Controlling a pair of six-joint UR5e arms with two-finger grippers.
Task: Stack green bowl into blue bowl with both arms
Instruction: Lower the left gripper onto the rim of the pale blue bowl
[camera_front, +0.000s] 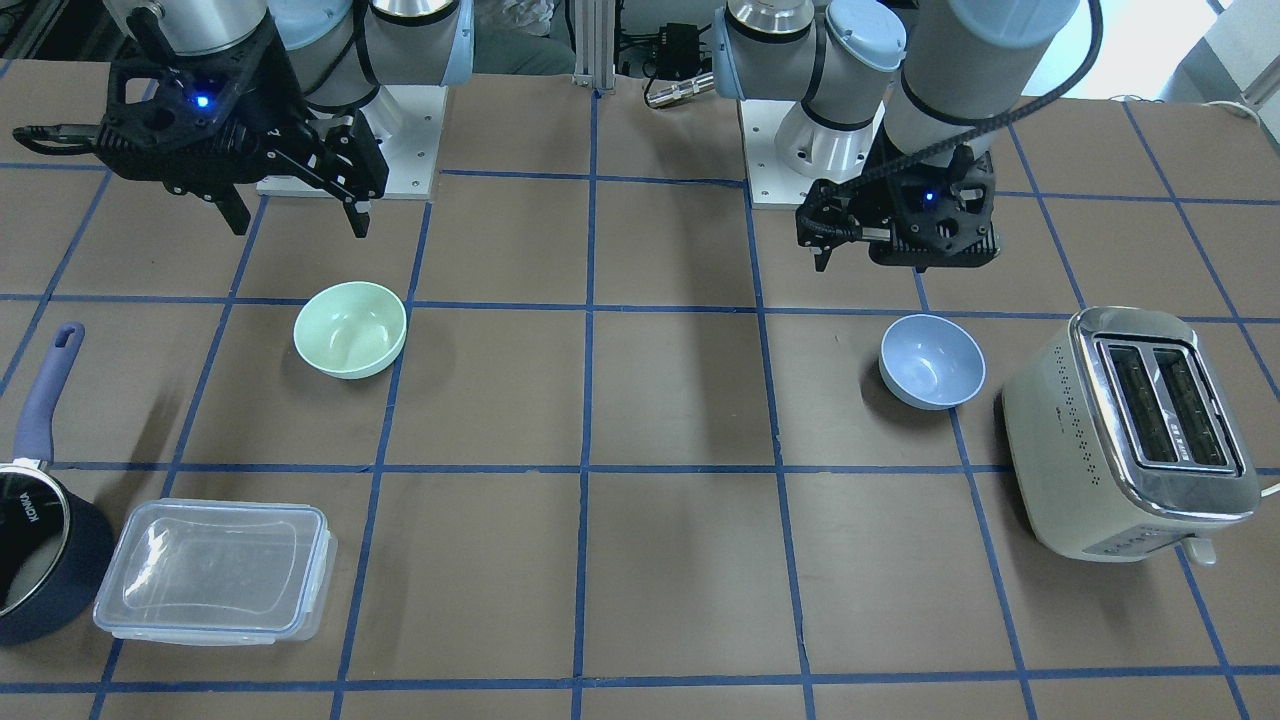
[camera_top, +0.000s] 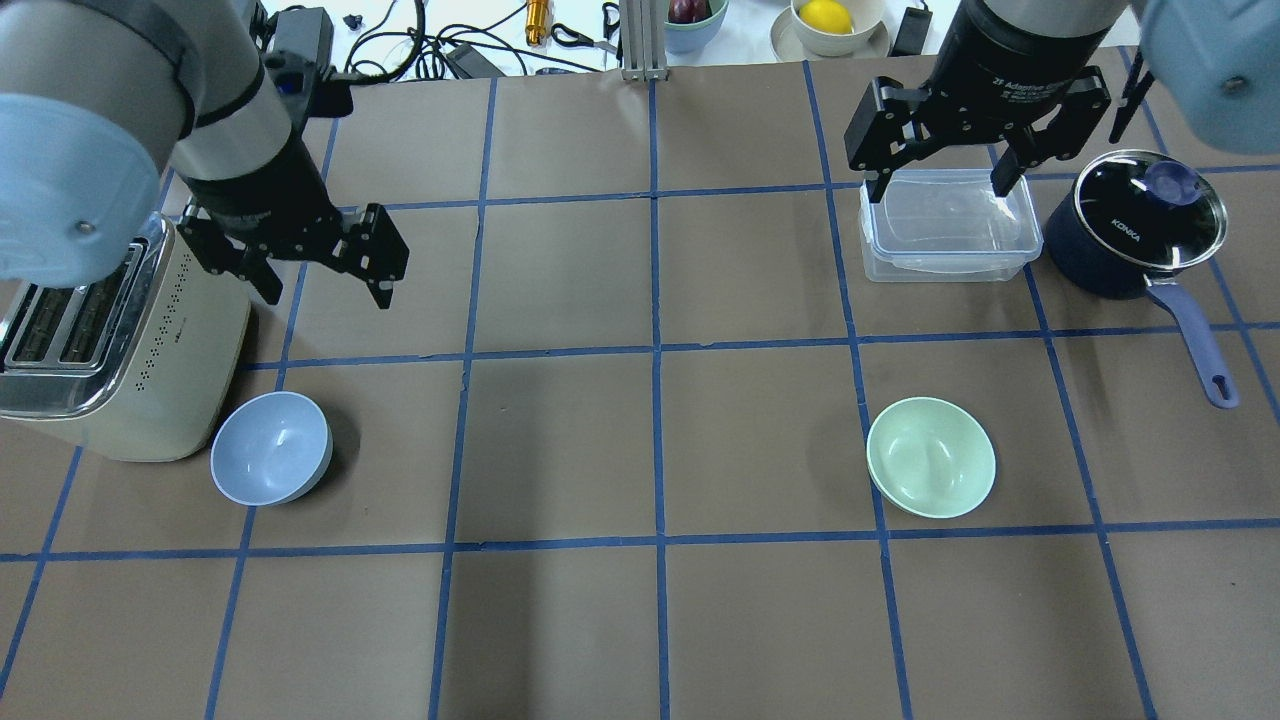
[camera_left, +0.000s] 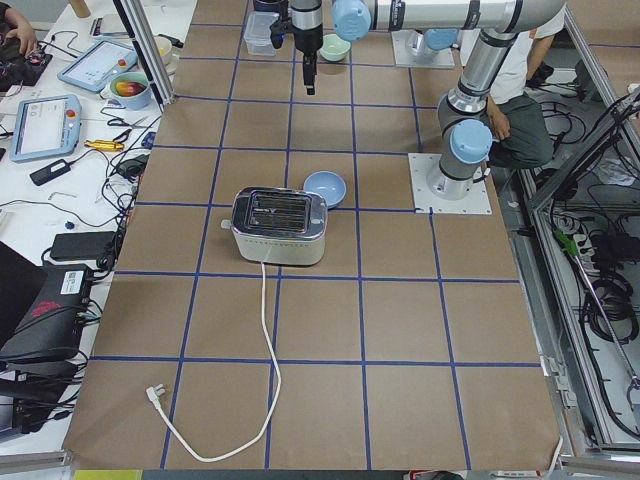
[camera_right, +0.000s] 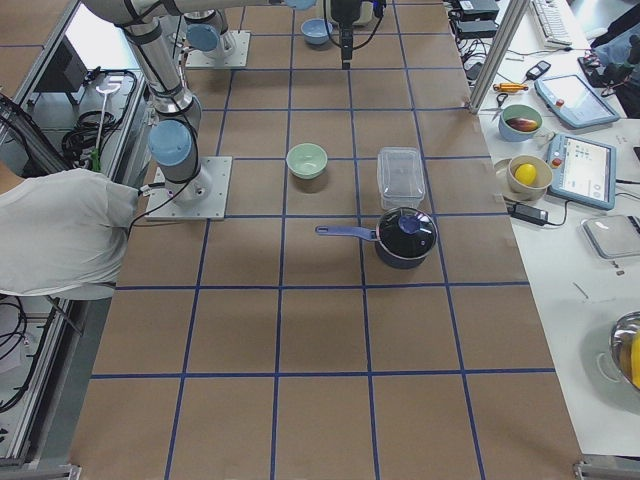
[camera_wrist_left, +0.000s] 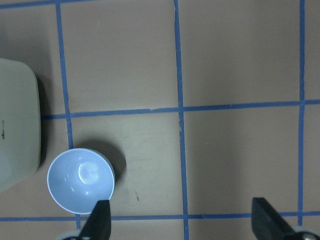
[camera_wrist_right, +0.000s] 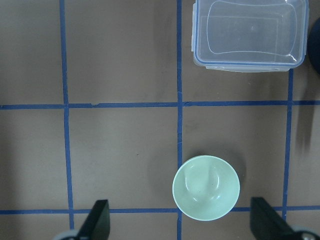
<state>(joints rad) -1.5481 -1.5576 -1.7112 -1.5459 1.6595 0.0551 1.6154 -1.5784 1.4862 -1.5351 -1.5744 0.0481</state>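
The blue bowl's rim (camera_front: 883, 353) (camera_wrist_left: 114, 182), on the side away from the toaster, is the next place my left gripper should move to and then close on.
The mint-green bowl (camera_top: 931, 457) sits upright and empty on the table's right half, also in the right wrist view (camera_wrist_right: 206, 188) and the front view (camera_front: 350, 330). The pale blue bowl (camera_top: 271, 447) sits upright and empty on the left half, beside the toaster, also in the left wrist view (camera_wrist_left: 81, 179) and the front view (camera_front: 932, 361). My left gripper (camera_top: 327, 290) is open and empty, hovering high beyond the blue bowl. My right gripper (camera_top: 940, 188) is open and empty, hovering high above bare table, beyond the green bowl and short of the clear container.
A cream toaster (camera_top: 120, 340) stands at the left edge, close to the blue bowl. A clear lidded container (camera_top: 950, 225) and a dark blue saucepan with a glass lid (camera_top: 1135, 225) stand at the far right. Blue tape lines grid the brown table (camera_top: 650, 450).
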